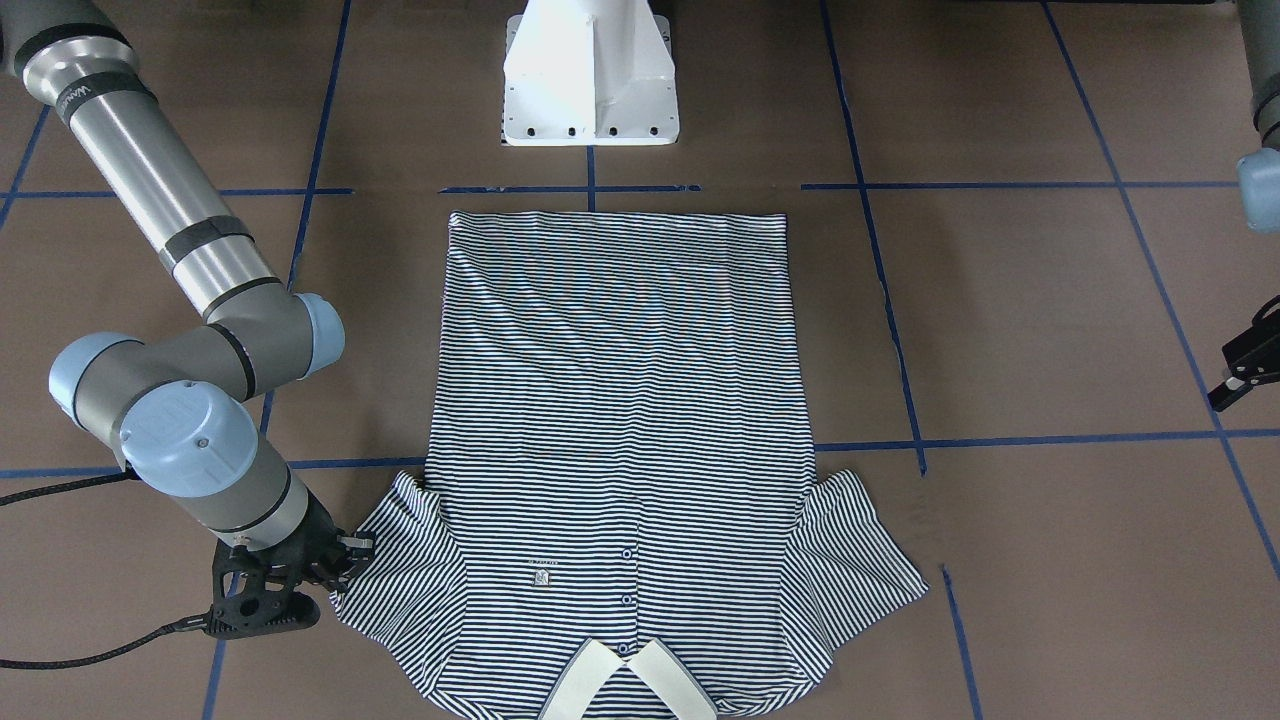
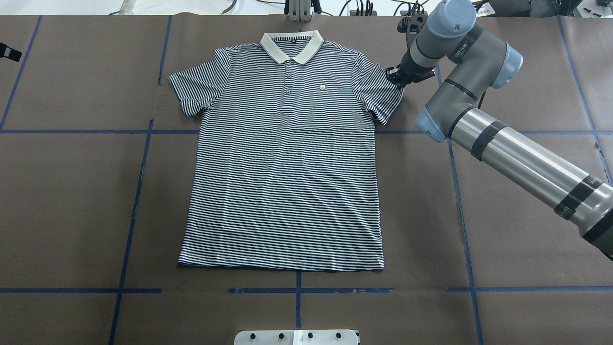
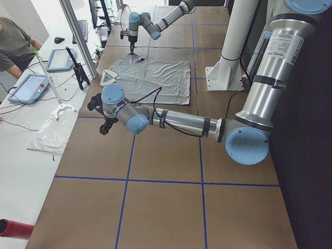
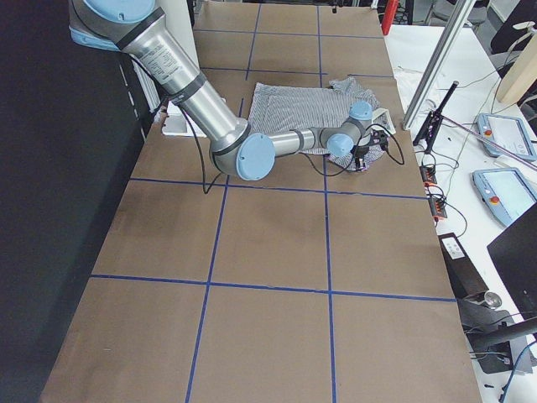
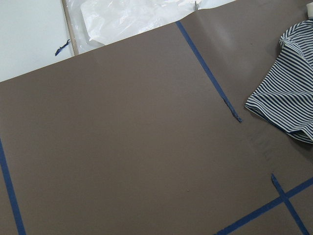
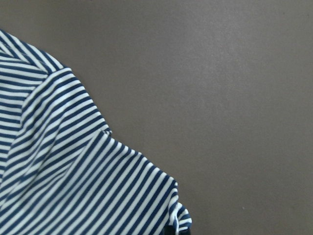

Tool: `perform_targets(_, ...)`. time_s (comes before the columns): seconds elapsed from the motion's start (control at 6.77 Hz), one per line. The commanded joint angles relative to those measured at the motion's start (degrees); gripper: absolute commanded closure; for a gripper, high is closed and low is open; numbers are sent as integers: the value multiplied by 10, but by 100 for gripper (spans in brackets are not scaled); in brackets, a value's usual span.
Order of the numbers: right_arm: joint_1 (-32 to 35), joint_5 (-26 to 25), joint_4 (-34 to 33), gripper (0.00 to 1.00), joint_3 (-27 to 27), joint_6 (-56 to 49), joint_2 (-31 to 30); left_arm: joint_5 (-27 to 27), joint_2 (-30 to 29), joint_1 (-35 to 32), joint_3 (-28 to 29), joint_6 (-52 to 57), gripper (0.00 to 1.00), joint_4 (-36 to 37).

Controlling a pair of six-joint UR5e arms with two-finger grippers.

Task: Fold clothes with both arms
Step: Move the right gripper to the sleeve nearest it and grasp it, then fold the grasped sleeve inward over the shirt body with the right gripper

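Note:
I should let the sleeve's end go from my right gripper on the shirt's chest [image 1: 573, 582], placing it between the small logo and the buttons.
The striped polo shirt [image 2: 282, 158] lies flat and face up on the brown table, collar [image 2: 291, 45] at the far side; it also shows in the front view [image 1: 620, 440]. My right gripper [image 2: 395, 76] is down at the outer hem of the shirt's right sleeve [image 2: 383, 91] and touches it; it also shows in the front view [image 1: 343, 567]. The right wrist view shows that sleeve [image 6: 73, 171] close up, its corner curled. My left gripper [image 1: 1243, 375] hovers well off the shirt, left of the other sleeve [image 5: 286, 98]. I cannot tell whether the left one is open or shut; the right one is nearly shut on the hem.
Blue tape lines [image 2: 136, 191] grid the table. The white pedestal base [image 1: 590, 75] stands at the robot's side. Beyond the far edge lie a plastic sheet [image 5: 132, 17], tablets [image 3: 31, 88] and a seated person [image 3: 13, 44].

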Motion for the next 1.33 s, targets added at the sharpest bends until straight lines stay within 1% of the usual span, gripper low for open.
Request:
perform_targets(0.0,0,1,-4,100,2,0,22,0,-1,0,0,-1,0,0)
perform_targets(0.15,-2,1,-5,100,12,6,42,0,-1,0,0,-1,0,0)
perform_targets(0.44,-30,-7,-18,100,23,7,71,-1,-1,0,0,-1,0,0)
perform_targets(0.59,-52,-46,-19,100,23,10,86,-1,-1,0,0,0,0,0)
perform_targets(0.74,-74,-96,-26,100,18,21,97,-1,-1,0,0,-1,0,0)
perform_targets(0.89,-90,-134,-33,100,5,22,114,-1,-1,0,0,-1,0,0)
perform_targets(1.03,-109,-174,-34,100,-23,30,134,-2,-1,0,0,-1,0,0)
perform_targets(1.18,-114,-188,-33,100,-56,33,158,-2,-1,0,0,-1,0,0)
